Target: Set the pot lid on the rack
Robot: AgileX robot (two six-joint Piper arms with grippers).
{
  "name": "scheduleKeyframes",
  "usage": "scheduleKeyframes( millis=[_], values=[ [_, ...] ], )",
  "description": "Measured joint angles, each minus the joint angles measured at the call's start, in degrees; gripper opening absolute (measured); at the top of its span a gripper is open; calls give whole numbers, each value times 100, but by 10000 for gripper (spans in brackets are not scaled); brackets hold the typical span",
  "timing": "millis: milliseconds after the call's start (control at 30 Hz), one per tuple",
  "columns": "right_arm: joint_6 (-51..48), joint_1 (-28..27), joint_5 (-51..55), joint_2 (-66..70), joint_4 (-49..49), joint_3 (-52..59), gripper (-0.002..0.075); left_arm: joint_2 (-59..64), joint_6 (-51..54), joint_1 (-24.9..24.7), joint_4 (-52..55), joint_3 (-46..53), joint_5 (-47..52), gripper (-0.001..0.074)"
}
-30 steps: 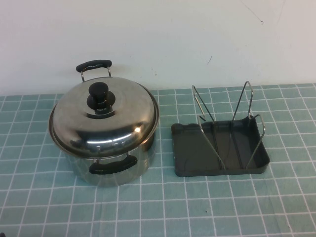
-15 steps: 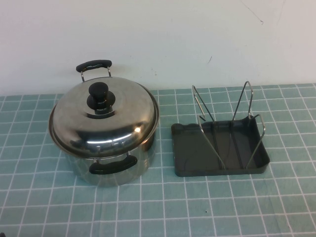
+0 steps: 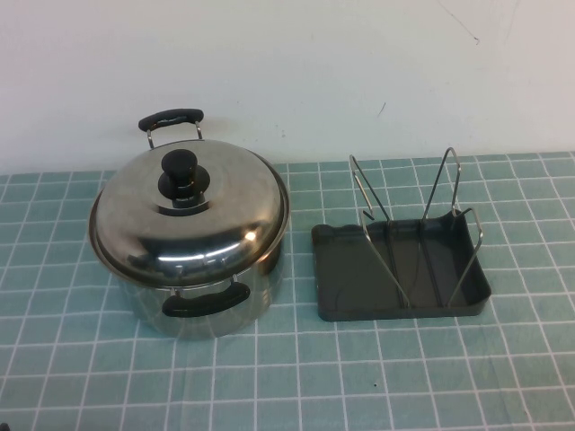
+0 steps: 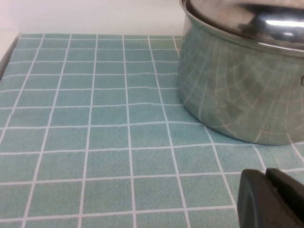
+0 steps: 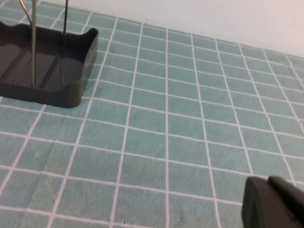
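Note:
Next, my left gripper moves to the black knob (image 3: pixel 181 169) on top of the pot lid and closes there.
The shiny domed pot lid (image 3: pixel 193 220) with a black knob (image 3: pixel 181 172) sits on the two-handled steel pot (image 3: pixel 211 301) at the left of the table. The pot and the lid's rim also show in the left wrist view (image 4: pixel 247 85). The dark grey rack (image 3: pixel 400 269) with upright wire loops stands to the pot's right; its corner shows in the right wrist view (image 5: pixel 47 71). My left gripper (image 4: pixel 266 187) is shut and empty, low over the cloth near the pot. My right gripper (image 5: pixel 268 190) is shut and empty, over the cloth away from the rack. Neither arm shows in the high view.
A green checked cloth (image 3: pixel 296 377) covers the table. A white wall (image 3: pixel 314 72) runs right behind the pot and rack. Open cloth lies in front of both.

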Motion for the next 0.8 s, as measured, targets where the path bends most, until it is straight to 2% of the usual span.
scheduleKeyframes(
  millis=[200,333,400,633,800],
  values=[
    [0,0,0,0,0,0,-1,0,0,0,11,0,-11,-3],
    [0,0,-421,0,0,50,-1,0,-12,0,11,13,-460,-3],
    [0,0,-1055,0,0,63,-1,0,-12,0,11,13,-1098,-3],
    [0,0,-4357,0,0,63,-1,0,-12,0,11,13,-4333,-3],
    [0,0,-5747,0,47,63,-1,0,-12,0,11,13,-5880,-3]
  ],
)
